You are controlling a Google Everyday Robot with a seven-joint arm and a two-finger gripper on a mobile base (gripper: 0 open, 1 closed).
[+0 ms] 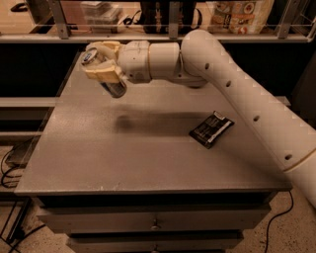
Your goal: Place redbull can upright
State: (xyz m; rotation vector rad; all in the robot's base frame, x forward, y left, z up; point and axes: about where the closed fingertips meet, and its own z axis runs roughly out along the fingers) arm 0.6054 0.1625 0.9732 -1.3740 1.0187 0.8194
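Note:
Next, I release the redbull can on the table at the shadow end [132,117] farthest from the black snack packet. The can is still held well above the table.
My gripper [102,64] hangs over the back left part of the grey table [138,153], well above its surface. It is shut on the redbull can [109,81], a slim silver can. The can is tilted, its shiny top [89,57] pointing up and left, its lower end pointing down and right. The cream fingers [103,74] wrap around its upper half. The can's shadow falls on the table below and to the right. The orange fruit is hidden behind my arm.
A black snack packet [211,129] lies flat on the right side of the table. My white arm [237,94] crosses the back right. A shelf rail with bags and boxes [237,15] runs behind the table. Drawers [153,225] sit below the front edge.

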